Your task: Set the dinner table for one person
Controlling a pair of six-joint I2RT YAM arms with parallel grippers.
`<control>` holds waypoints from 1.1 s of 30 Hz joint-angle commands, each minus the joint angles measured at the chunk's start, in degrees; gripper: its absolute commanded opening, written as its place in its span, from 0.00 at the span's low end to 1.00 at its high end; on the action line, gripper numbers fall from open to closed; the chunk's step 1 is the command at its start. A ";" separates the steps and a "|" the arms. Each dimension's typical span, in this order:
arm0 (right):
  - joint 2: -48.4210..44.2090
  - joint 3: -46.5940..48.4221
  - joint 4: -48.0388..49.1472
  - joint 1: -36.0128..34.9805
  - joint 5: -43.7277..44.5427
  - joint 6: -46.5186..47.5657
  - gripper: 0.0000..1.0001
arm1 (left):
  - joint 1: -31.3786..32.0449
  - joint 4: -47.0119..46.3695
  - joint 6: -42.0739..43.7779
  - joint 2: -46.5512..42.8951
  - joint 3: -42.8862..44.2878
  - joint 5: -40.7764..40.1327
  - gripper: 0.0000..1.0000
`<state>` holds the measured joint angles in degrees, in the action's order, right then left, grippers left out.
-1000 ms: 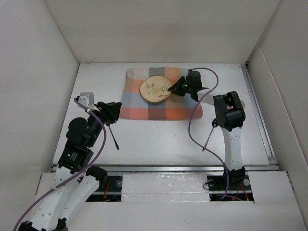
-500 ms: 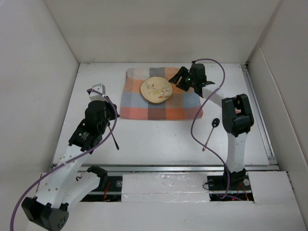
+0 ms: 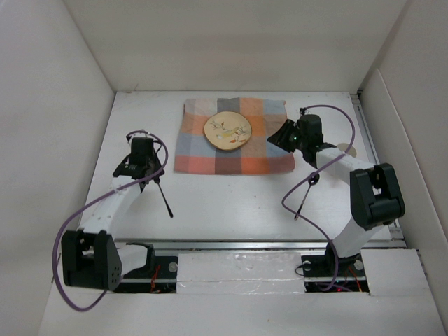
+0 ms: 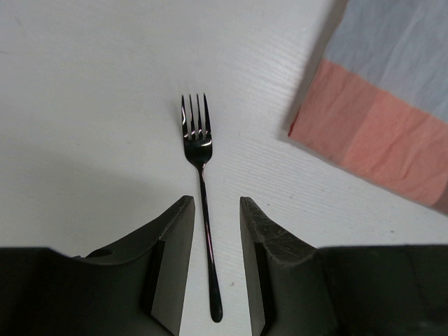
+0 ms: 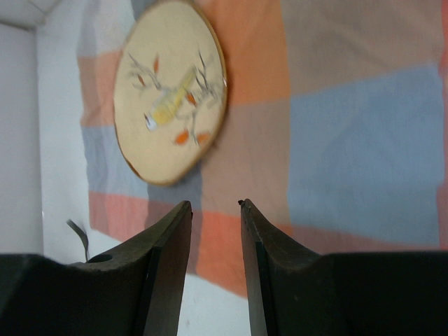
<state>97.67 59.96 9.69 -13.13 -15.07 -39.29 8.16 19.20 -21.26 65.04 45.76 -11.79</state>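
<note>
The upper part of the black fork's handle (image 3: 159, 185) (image 4: 203, 190), just behind its tined head, will be gripped by my left gripper.
The dinner table (image 3: 231, 203) is a wide white top. A checkered cloth (image 3: 266, 157) lies at its far middle with a beige plate (image 3: 227, 130) on it. A black fork (image 3: 165, 199) lies on the table left of the cloth. My left gripper (image 3: 148, 168) hovers over the fork. In the left wrist view it (image 4: 215, 210) is open, with the fork's handle (image 4: 206, 245) running between the fingers and apart from them. My right gripper (image 3: 278, 140) is open and empty over the cloth's right edge. In the right wrist view it (image 5: 215, 210) faces the plate (image 5: 171, 91).
A black spoon (image 3: 308, 190) lies on the table near the right arm. A small beige round thing (image 3: 345, 148) sits behind the right forearm. The cloth's near left corner (image 4: 378, 133) is close to the fork's tines. White walls close in the table on three sides.
My left arm has stretched out low, bringing its gripper down over the fork. My right gripper has drawn back from the plate, right and nearer, to the cloth's right edge.
</note>
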 commanded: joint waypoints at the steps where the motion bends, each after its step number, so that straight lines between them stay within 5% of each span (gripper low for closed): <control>1: -10.37 -3.61 7.27 -2.60 0.48 1.58 0.39 | -0.69 -0.13 0.08 7.78 0.38 6.25 0.30; 11: -30.41 -9.95 3.59 -5.95 3.99 4.66 0.48 | -1.75 1.19 -3.09 18.11 -0.85 7.49 0.28; 26: -33.77 -11.71 3.49 -2.44 1.37 4.13 0.48 | -1.75 1.10 -6.08 23.65 -0.40 3.09 0.20; 31: -33.24 -12.50 4.63 -1.90 0.48 3.87 0.48 | -1.75 0.93 -5.20 24.88 0.21 4.41 0.00; 33: -33.24 -12.77 4.72 -1.20 0.57 3.87 0.48 | -1.75 1.10 -5.03 22.78 0.39 4.23 0.00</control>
<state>65.23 47.40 12.03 -15.05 -13.80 -35.79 6.66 18.28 -26.37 87.57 46.65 -8.43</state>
